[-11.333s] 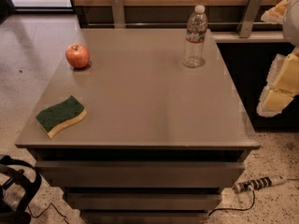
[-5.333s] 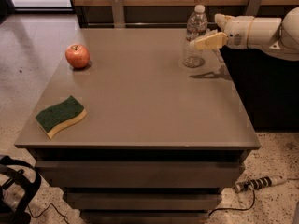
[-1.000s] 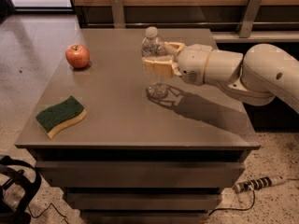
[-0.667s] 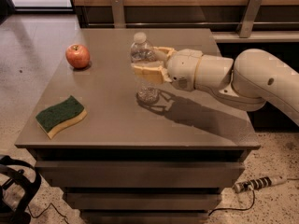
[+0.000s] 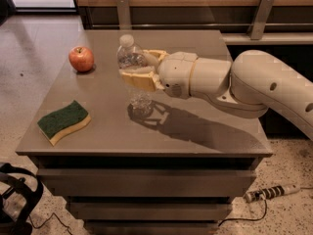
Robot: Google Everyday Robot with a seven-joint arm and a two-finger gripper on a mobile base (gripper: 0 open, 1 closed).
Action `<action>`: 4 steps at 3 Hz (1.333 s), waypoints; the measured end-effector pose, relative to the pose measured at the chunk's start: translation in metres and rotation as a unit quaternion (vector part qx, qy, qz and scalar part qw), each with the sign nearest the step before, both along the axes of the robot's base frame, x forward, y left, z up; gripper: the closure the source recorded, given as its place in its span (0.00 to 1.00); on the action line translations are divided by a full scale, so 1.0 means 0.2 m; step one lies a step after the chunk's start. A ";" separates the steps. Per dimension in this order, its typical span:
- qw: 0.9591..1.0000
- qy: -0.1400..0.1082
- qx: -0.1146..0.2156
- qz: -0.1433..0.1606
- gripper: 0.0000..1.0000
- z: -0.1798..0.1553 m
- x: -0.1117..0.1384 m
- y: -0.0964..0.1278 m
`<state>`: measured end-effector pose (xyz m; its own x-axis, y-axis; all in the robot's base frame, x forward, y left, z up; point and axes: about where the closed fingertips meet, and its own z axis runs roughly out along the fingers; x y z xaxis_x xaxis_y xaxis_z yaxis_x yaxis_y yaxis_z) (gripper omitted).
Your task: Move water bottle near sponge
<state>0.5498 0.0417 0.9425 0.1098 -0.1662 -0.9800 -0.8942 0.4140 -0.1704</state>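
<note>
I should lower the water bottle, now over the table's middle, so it stands upright on the brown table (image 5: 130, 113) between the sponge and the shadow of my gripper.
The clear ribbed water bottle (image 5: 132, 62) with a white cap stands upright over the middle of the table, its base low above or on the surface. My gripper (image 5: 138, 66) reaches in from the right and is shut on the bottle's middle. The sponge (image 5: 63, 121), dark green on top over yellow foam, lies flat near the table's front left corner, to the left of and nearer than the bottle, with a clear gap between them.
A red apple (image 5: 81, 58) sits at the table's back left. The brown table (image 5: 205, 136) has edges all round and drawers below. A power strip (image 5: 271, 192) lies on the floor at right, a black bag (image 5: 14, 199) at lower left.
My gripper has carried the bottle from the back right of the table leftward and forward toward the sponge. The sponge and apple have not moved.
</note>
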 end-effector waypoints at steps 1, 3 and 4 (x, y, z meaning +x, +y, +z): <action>1.000 0.009 0.010 0.010 1.00 0.01 -0.04 0.06; 0.996 0.067 0.051 0.029 1.00 -0.10 -0.05 0.11; 0.995 0.078 0.047 0.038 1.00 -0.15 -0.06 0.12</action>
